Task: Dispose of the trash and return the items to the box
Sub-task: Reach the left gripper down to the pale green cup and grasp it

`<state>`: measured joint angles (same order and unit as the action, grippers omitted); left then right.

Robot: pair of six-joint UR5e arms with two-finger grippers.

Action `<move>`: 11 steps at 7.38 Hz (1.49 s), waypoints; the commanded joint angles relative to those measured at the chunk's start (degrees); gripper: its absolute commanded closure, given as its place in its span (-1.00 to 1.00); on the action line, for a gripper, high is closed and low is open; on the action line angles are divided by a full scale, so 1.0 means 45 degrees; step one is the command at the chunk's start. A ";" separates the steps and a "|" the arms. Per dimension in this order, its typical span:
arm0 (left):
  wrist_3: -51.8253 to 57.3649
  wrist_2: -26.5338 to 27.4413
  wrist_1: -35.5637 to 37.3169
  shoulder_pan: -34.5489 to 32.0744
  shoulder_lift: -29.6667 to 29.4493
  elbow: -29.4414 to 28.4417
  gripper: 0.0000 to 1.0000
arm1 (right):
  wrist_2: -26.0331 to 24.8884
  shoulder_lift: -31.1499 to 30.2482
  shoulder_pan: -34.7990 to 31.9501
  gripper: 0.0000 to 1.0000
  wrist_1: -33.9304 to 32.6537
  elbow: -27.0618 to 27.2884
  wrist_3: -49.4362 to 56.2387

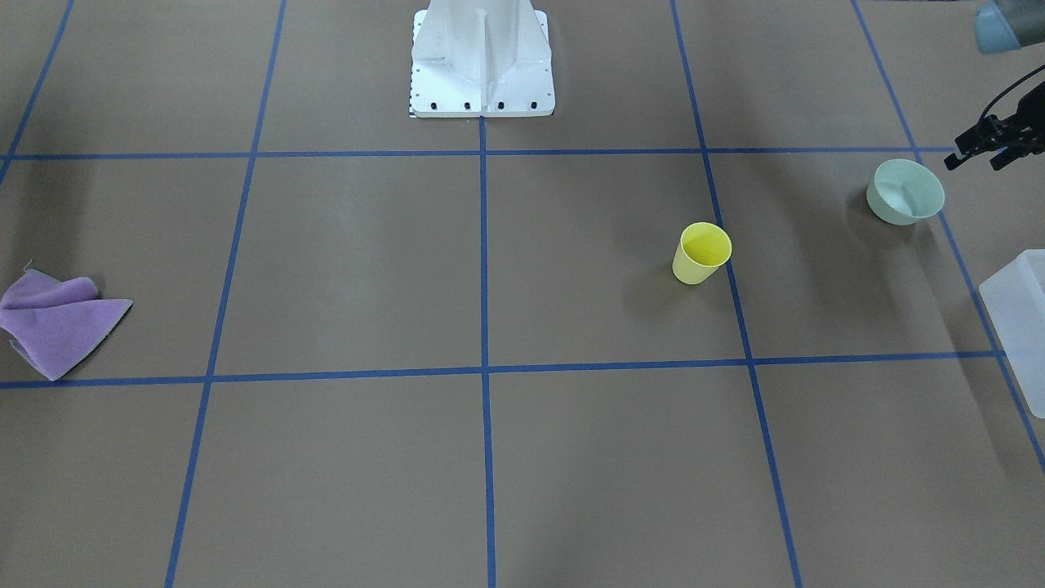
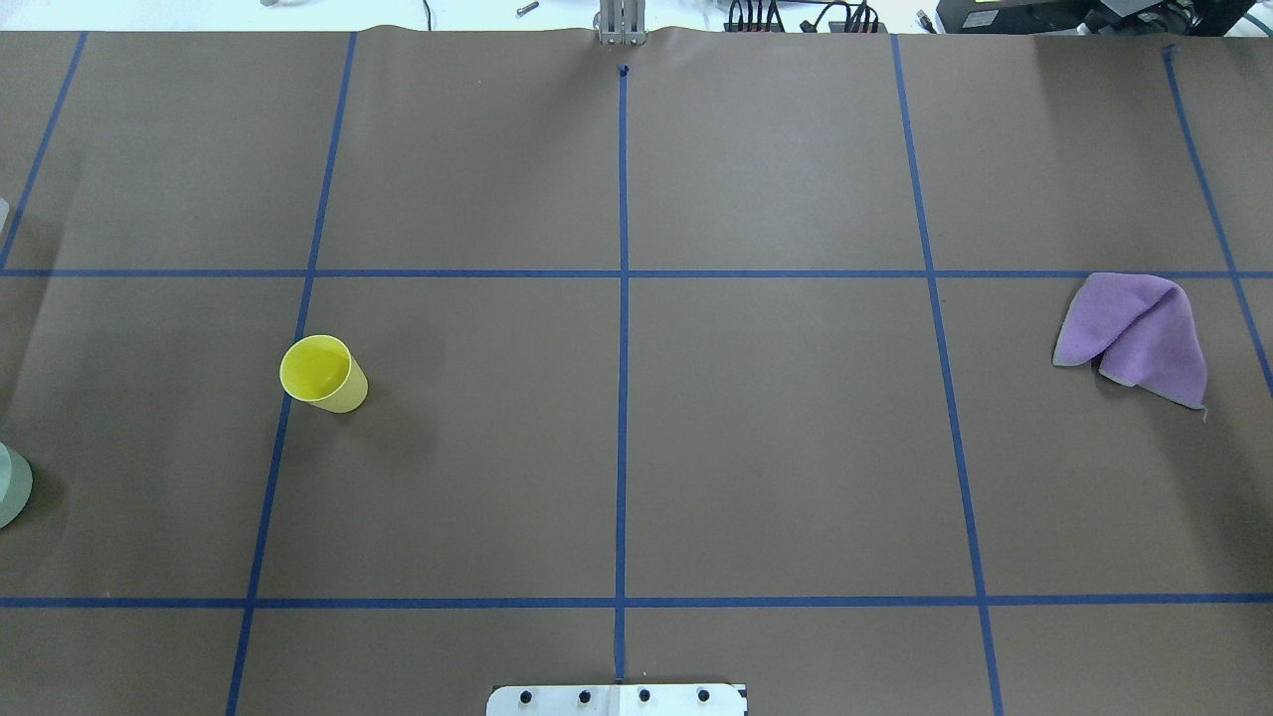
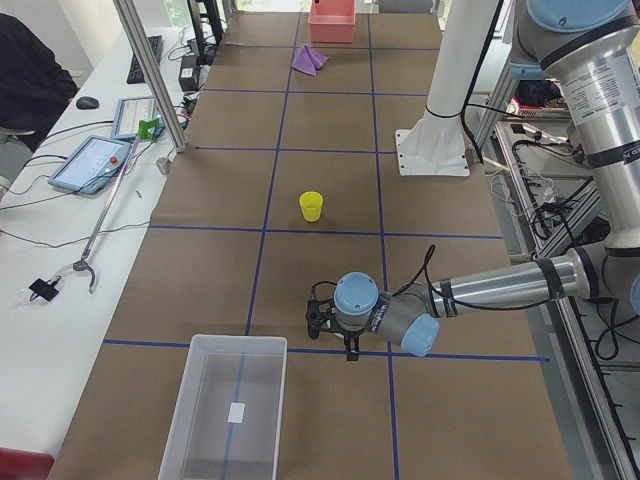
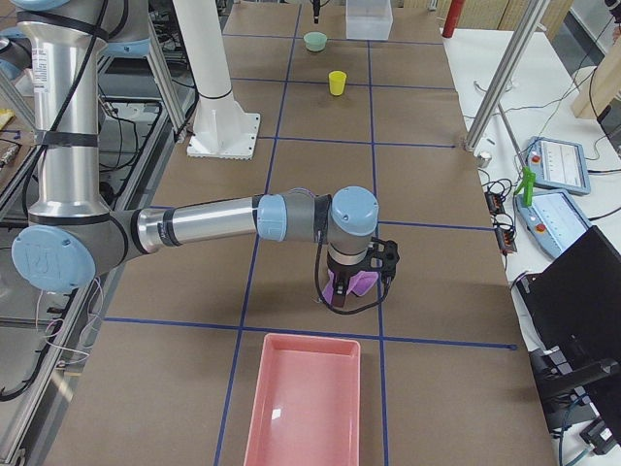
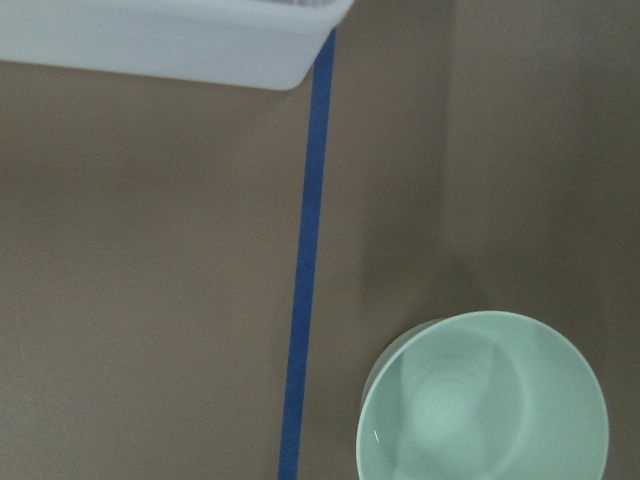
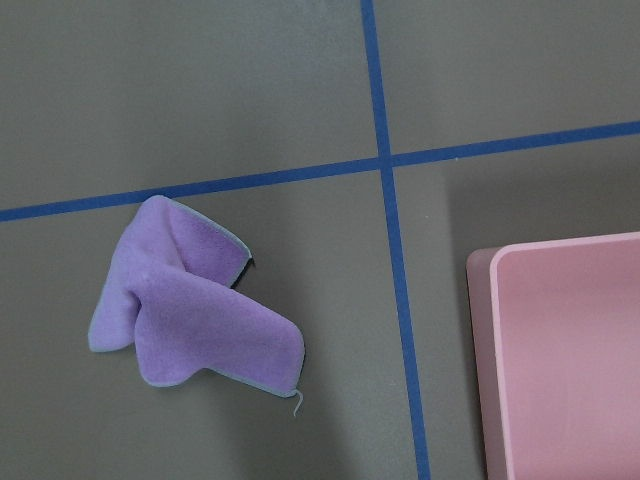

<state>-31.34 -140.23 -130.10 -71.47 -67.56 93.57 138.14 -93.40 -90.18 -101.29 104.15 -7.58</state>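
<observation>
I need to next close my right gripper on the middle fold (image 1: 33,305) (image 6: 180,282) of the crumpled purple cloth, where its thicker folded part meets the flat triangular corner.
The frosted-white box (image 1: 1020,327) stands at the table's left end and looks empty in the exterior left view (image 3: 225,405). A pale green bowl (image 1: 904,192) sits upright near it, also in the left wrist view (image 5: 480,400). A yellow cup (image 1: 702,253) stands upright further in. A crumpled purple cloth (image 2: 1139,338) lies at the right end. My left gripper (image 1: 976,161) hovers above and just beside the bowl, its fingers apart and empty. My right gripper (image 4: 357,291) hangs over the cloth (image 6: 190,310); I cannot tell whether it is open.
A pink tray (image 4: 301,398) lies at the table's right end, just past the cloth, its corner in the right wrist view (image 6: 570,360). The robot's white base (image 1: 482,90) stands at the table's middle edge. Blue tape lines grid the brown tabletop.
</observation>
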 commanded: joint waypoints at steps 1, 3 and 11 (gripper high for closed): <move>-0.0163 -0.0728 0.0006 0.0820 -0.0414 -0.0633 -0.97 | 0.0025 -0.0123 0.0059 -1.00 0.0047 0.0001 0.0062; -0.0302 -0.0751 0.0006 0.0922 -0.0943 -0.1202 -0.96 | 0.0025 -0.0083 0.0079 -1.00 0.0047 0.0001 -0.0093; -0.0379 -0.0730 -0.0013 0.0942 -0.1668 -0.1908 1.00 | 0.0550 -0.0083 0.0333 -1.00 0.0008 -0.0019 -0.0093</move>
<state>-32.64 -143.27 -130.14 -67.10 -75.25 84.73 139.59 -93.78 -88.86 -101.24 103.97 -8.09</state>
